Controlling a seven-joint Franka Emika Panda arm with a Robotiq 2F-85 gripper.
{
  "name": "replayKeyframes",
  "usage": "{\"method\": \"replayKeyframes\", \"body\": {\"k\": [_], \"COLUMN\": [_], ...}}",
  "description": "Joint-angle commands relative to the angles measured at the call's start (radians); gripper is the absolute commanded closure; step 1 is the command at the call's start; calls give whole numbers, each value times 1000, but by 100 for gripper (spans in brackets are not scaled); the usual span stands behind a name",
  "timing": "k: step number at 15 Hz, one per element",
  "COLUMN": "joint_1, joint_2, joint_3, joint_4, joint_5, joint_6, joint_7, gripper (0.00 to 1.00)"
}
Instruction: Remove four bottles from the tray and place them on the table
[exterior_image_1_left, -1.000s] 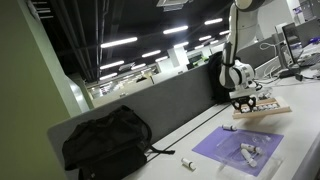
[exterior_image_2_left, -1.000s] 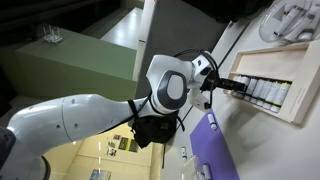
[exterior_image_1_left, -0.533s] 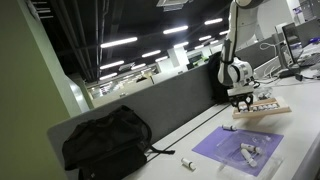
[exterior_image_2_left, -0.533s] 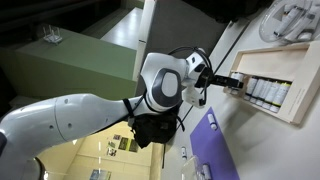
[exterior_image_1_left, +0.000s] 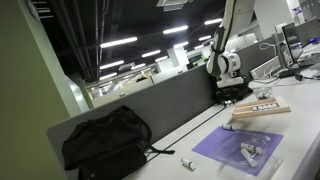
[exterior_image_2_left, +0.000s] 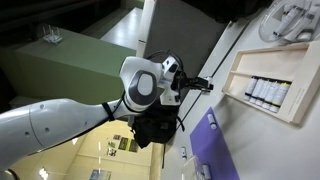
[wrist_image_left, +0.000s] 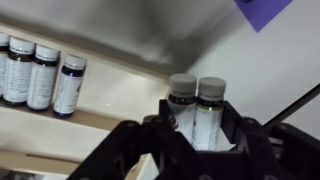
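Observation:
Next, I release the two small bottles on the purple mat (exterior_image_1_left: 219, 136), near the loose bottle at its far edge.
My gripper (wrist_image_left: 196, 128) is shut on two small bottles (wrist_image_left: 184, 98) with grey caps, held side by side between the fingers. The pale wooden tray (wrist_image_left: 100, 118) lies to the left in the wrist view, and four white-capped bottles (wrist_image_left: 40, 72) still stand in it. In both exterior views the gripper (exterior_image_1_left: 232, 97) (exterior_image_2_left: 204, 86) hangs off the tray (exterior_image_1_left: 262, 110) (exterior_image_2_left: 296, 112), beside its near end. A row of bottles (exterior_image_2_left: 262, 93) remains in the tray. The white table (exterior_image_1_left: 200, 145) lies beneath.
A purple mat (exterior_image_1_left: 245, 148) (exterior_image_2_left: 208, 150) carries a few loose bottles (exterior_image_1_left: 248, 152). Single bottles lie on the table in an exterior view (exterior_image_1_left: 188, 163) (exterior_image_1_left: 229, 127). A black backpack (exterior_image_1_left: 105, 140) sits against the grey partition (exterior_image_1_left: 170, 100).
The gripper has pulled away from the tray, carrying the two bottles toward the partition side. The tray and the loose bottles have not moved.

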Motion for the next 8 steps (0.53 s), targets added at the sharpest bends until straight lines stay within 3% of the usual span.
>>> {"method": "replayKeyframes", "body": {"k": [1, 8], "joint_1": [47, 161], "joint_2": [-49, -6], "joint_3": [38, 112], "joint_4": [-28, -25], "joint_5": [-48, -106], "joint_6": [-36, -61], "joint_7": [-60, -87], "gripper": [72, 72]}}
